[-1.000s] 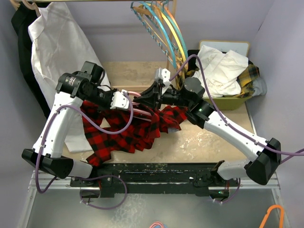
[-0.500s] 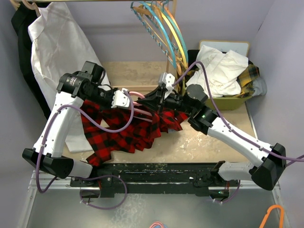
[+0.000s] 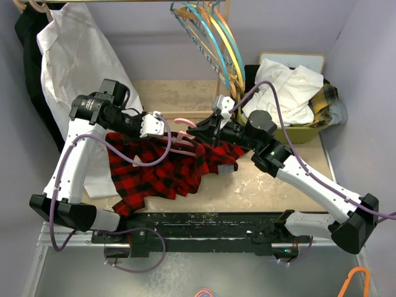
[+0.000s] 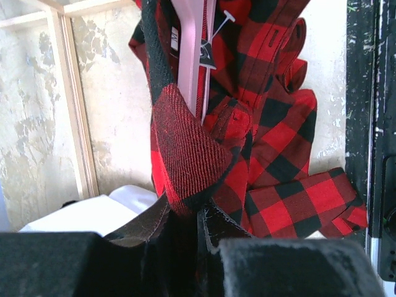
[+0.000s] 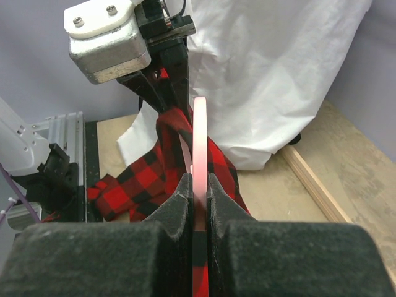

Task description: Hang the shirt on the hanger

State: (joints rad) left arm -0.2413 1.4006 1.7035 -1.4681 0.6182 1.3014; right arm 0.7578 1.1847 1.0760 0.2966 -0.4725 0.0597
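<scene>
My left gripper pinches shirt beyond the pink hanger's arm; it should open, then grip the shirt's shoulder [image 4: 189, 136] around that arm, freeing my right gripper.
The red-and-black plaid shirt [image 3: 162, 170] lies bunched on the table under both arms. My left gripper [image 3: 162, 125] is shut on a fold of the shirt's collar [image 4: 185, 158], held above the table. The pink hanger [image 3: 183, 122] is between the two grippers; its hook curves out of the right gripper. My right gripper [image 3: 197, 133] is shut on the hanger's pink hook [image 5: 199, 145], edge-on between the pads. In the left wrist view the hanger's arm [image 4: 192, 49] runs inside the shirt beside a label [image 4: 207, 55].
A white shirt [image 3: 74, 55] hangs at the back left, with a dark garment behind it. Blue, yellow and orange hangers [image 3: 213, 31] hang at the back centre. A bin [image 3: 312, 133] of white and yellow-green plaid clothes stands at the right.
The right gripper has moved right and slightly down with the hanger, away from the left gripper. The left gripper kept the shirt collar at about the same height. The shirt has stayed nearly in place.
</scene>
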